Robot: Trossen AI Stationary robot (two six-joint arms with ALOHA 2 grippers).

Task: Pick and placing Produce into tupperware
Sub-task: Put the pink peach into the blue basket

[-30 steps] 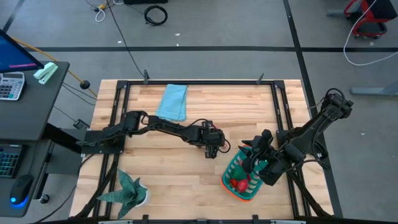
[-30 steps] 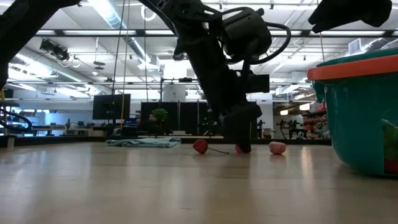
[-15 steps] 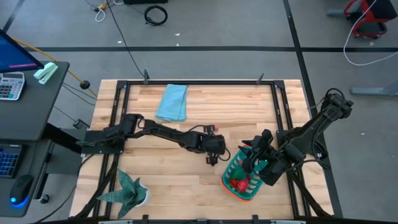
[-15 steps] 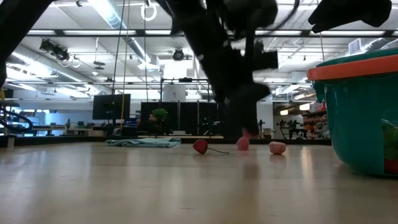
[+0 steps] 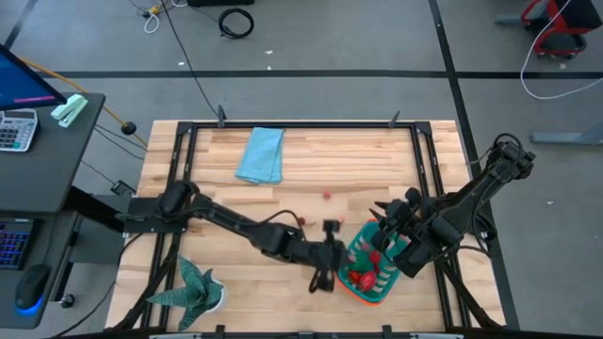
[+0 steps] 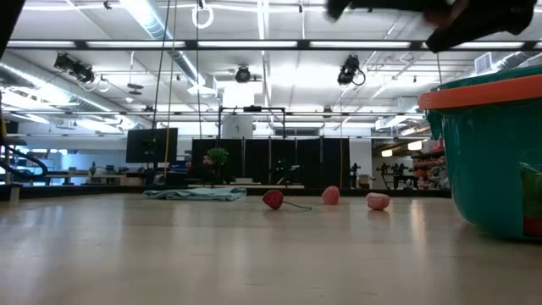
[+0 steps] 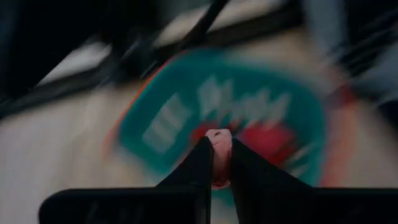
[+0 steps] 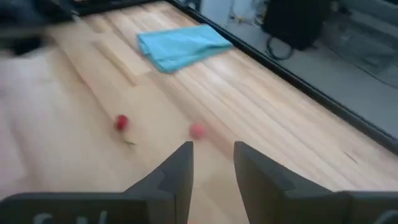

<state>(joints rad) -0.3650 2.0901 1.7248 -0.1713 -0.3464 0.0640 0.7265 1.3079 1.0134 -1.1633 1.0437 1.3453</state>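
Note:
Next, my left gripper releases the pink piece that it holds inside the teal tupperware (image 5: pixel 363 263) (image 7: pixel 230 171), so that it is in among the red produce.
The teal tupperware (image 5: pixel 350 282) with its orange rim stands near the table's front right, with red produce (image 7: pixel 267 138) inside. My left gripper (image 7: pixel 219 163) hovers at its left rim and is shut on a small pink piece of produce (image 7: pixel 219 142). My right gripper (image 8: pixel 211 158) stands open and empty over the tupperware's far side (image 5: pixel 382 226). Loose produce lies on the table's middle: a red piece (image 6: pixel 273 199) and two pink pieces (image 6: pixel 330 196) (image 6: pixel 378 201). My left gripper pinches the pink piece (image 7: pixel 219 142) between its two fingertips (image 7: pixel 204 158), only at their free ends. The fingers slant down toward the tupperware from its left. The piece is lifted clear, above the tupperware's inside.
A light blue folded cloth (image 5: pixel 261 153) lies at the table's far side. A green star-shaped plant (image 5: pixel 193 287) stands at the near left corner. Black frame rails (image 5: pixel 179 169) run along the table's edges. Bare wood lies between cloth and tupperware.
My left gripper has risen from among the loose produce at the table's middle. It has swung toward the near edge to the tupperware's left rim, carrying a pink piece clear of the table. The other loose pieces have stayed where they lay.

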